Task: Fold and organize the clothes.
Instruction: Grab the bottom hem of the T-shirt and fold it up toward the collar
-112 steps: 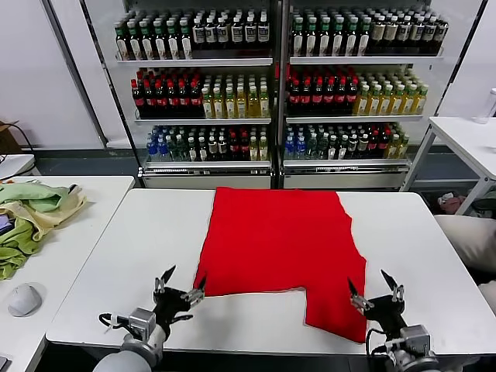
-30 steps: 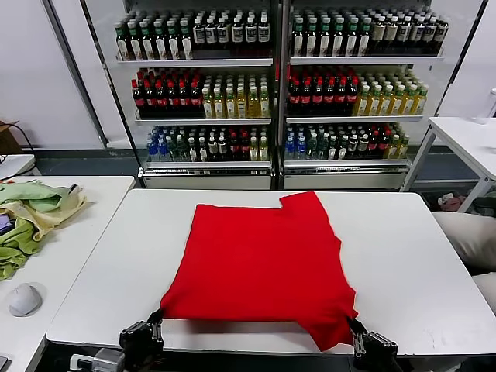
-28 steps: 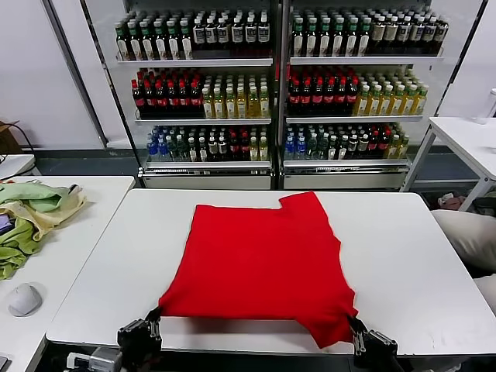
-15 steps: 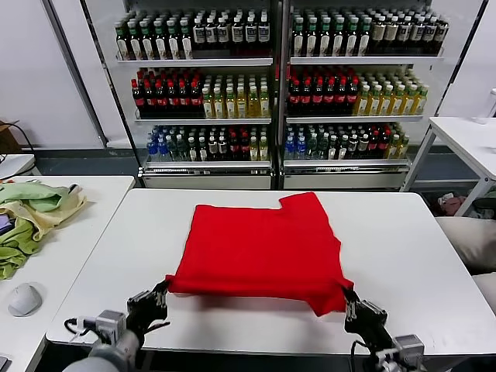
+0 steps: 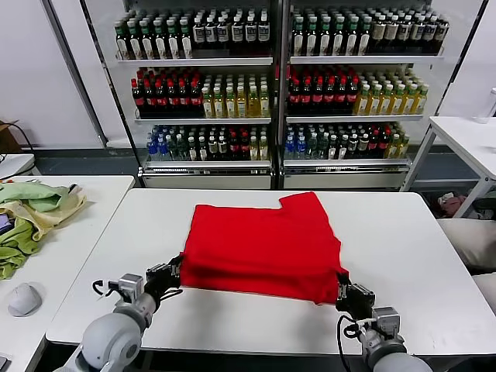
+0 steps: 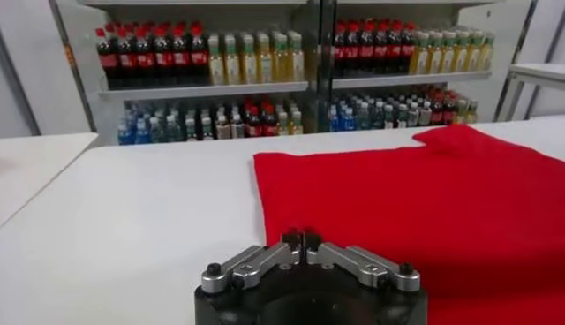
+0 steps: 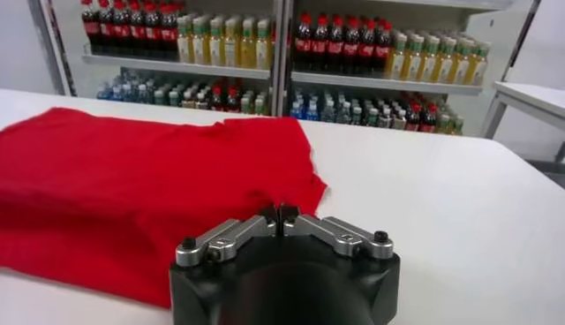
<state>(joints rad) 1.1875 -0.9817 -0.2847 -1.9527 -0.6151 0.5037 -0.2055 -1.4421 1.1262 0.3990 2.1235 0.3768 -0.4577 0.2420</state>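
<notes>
The red T-shirt's far end lies close to the table's far edge, so the robot's right gripper needs to take the T-shirt's folded near corner (image 5: 325, 297) and pull the T-shirt closer.
A bright red T-shirt (image 5: 263, 244) lies on the white table (image 5: 403, 256), its near part doubled back over the rest, plain face up. My left gripper (image 5: 175, 270) is shut on the shirt's near left edge, well above the table. My right gripper (image 5: 342, 292) is shut on the near right corner. In the left wrist view the shirt (image 6: 415, 203) spreads beyond the closed left gripper (image 6: 301, 240). In the right wrist view the shirt (image 7: 124, 185) lies beyond the closed right gripper (image 7: 278, 213). No print shows.
Pale green and yellow cloths (image 5: 27, 213) and a grey mouse (image 5: 23, 298) lie on a side table to the left. Drink shelves (image 5: 271, 85) stand behind the table. Another white table (image 5: 465, 136) stands at the far right.
Both grippers took hold of the shirt's near edge, pulled it toward me, then lifted it and carried it away from me over the shirt, making a fold.
</notes>
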